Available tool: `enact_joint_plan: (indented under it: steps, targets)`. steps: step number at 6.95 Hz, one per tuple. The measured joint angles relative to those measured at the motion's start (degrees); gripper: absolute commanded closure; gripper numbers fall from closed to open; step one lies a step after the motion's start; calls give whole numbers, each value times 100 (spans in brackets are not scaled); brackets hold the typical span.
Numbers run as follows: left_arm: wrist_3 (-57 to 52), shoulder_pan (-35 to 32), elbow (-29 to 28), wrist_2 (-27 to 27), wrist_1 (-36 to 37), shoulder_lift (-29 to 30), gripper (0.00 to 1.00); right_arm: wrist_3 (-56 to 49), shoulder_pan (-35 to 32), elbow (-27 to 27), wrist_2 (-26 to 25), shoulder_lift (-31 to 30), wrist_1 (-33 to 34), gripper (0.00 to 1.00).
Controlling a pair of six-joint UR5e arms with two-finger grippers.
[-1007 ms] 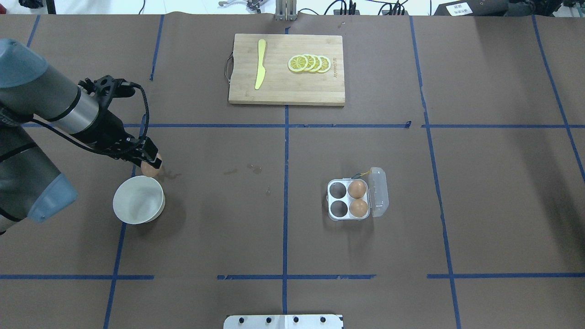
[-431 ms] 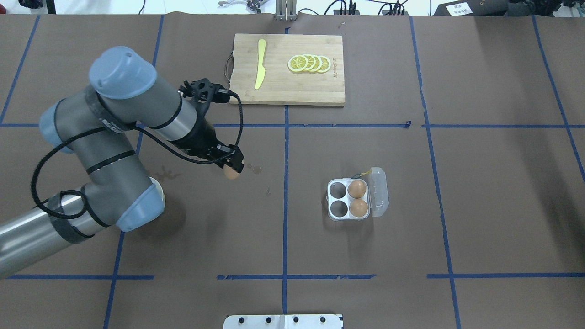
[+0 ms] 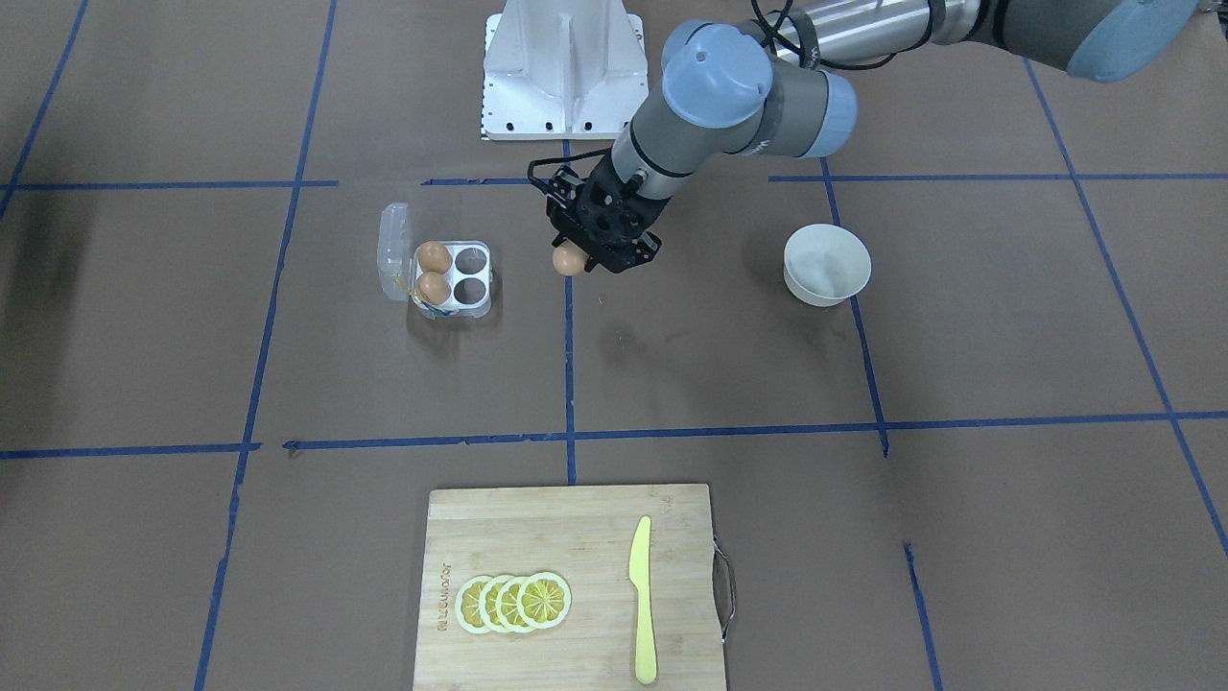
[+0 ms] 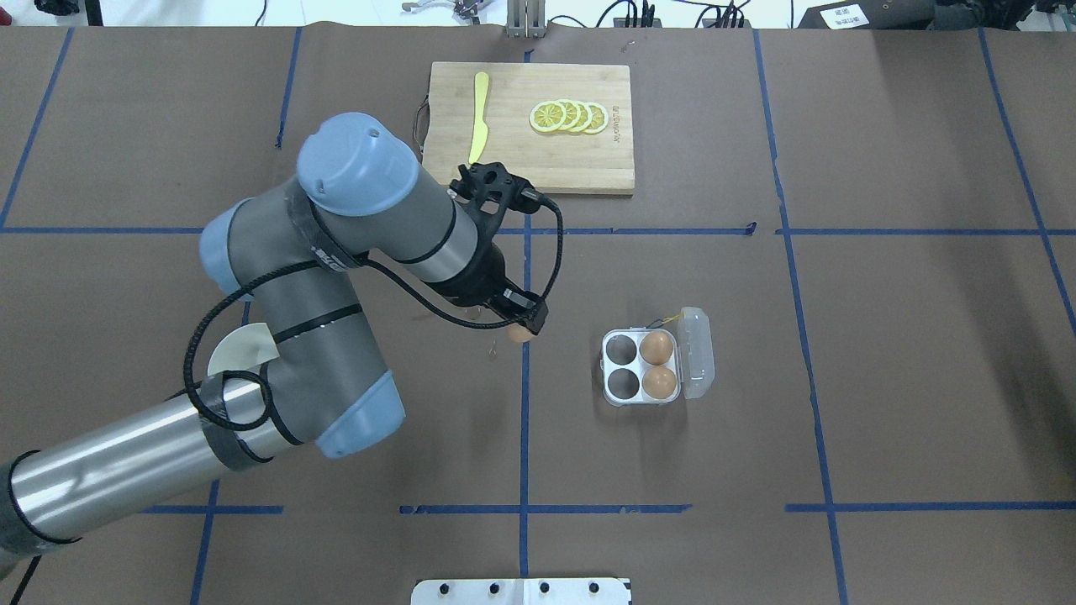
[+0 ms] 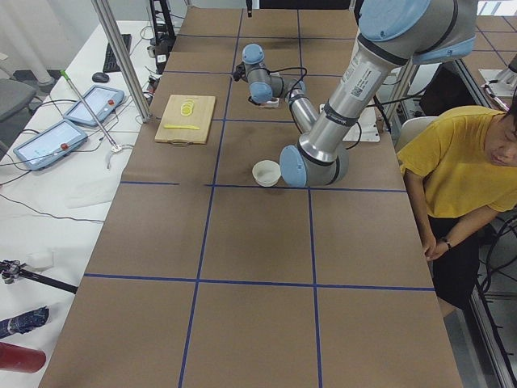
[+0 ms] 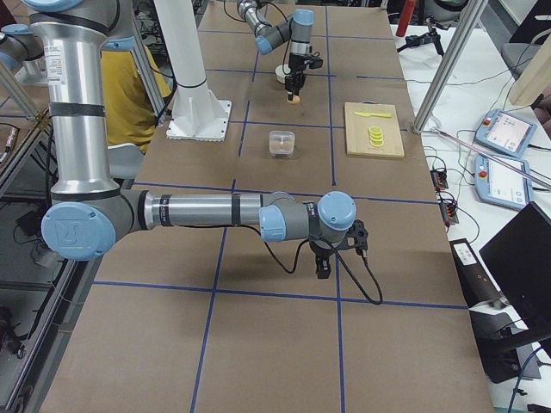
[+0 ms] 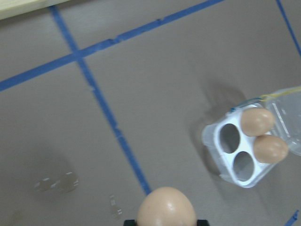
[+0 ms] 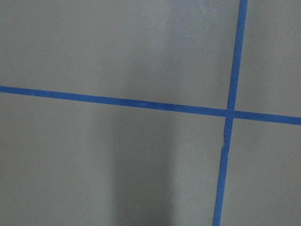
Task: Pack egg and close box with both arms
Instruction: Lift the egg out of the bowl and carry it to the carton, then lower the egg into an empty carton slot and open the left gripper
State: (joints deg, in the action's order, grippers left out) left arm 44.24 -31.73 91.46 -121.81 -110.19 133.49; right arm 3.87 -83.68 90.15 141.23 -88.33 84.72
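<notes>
My left gripper has the egg. It will let go of it in the box's empty cell farther from the cutting board [image 3: 468, 258] [image 7: 243, 165].
My left gripper [image 4: 526, 327] is shut on an orange-brown egg [image 4: 520, 334] and holds it above the table, left of the box [image 4: 623, 366]. The egg also shows in the front view [image 3: 569, 260] and at the bottom of the left wrist view [image 7: 166, 207]. The clear box lies open with its lid [image 4: 697, 351] folded to the right. Two eggs [image 4: 656, 346] [image 4: 660, 382] fill its right cells and the two left cells are empty. My right gripper [image 6: 324, 272] shows only in the right side view, low over bare table far from the box; I cannot tell if it is open or shut.
A white bowl [image 3: 827, 264] stands on the robot's left, partly hidden under my left arm in the overhead view [image 4: 235, 346]. A wooden cutting board [image 4: 528, 164] with a yellow knife [image 4: 479, 116] and lemon slices [image 4: 569, 116] lies at the far side.
My left arm has swung from beside the bowl to the right across the table, carrying the egg toward the box. The box and its two eggs have not moved.
</notes>
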Motion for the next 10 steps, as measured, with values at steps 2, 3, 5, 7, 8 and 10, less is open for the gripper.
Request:
enact_joint_plan:
  steps: [2, 3, 5, 7, 8, 10]
  targets:
    - [26, 409, -357, 430, -197, 403, 100, 2, 4, -2, 24, 0, 0, 0]
    - [48, 560, -566, 684, -462, 489, 100, 6, 7, 5, 29, 0, 0, 0]
    - [65, 707, -860, 1002, -705, 648, 100, 8, 10, 16, 61, 0, 1, 0]
    - [67, 808, -1153, 1262, -813, 828, 100, 9, 10, 18, 74, 0, 0, 0]
    - [152, 883, -1227, 1395, -835, 882, 100, 9, 10, 15, 77, -1, 1, 0]
    - [425, 974, -1262, 1475, -845, 910, 94, 9, 10, 13, 80, -6, 0, 0]
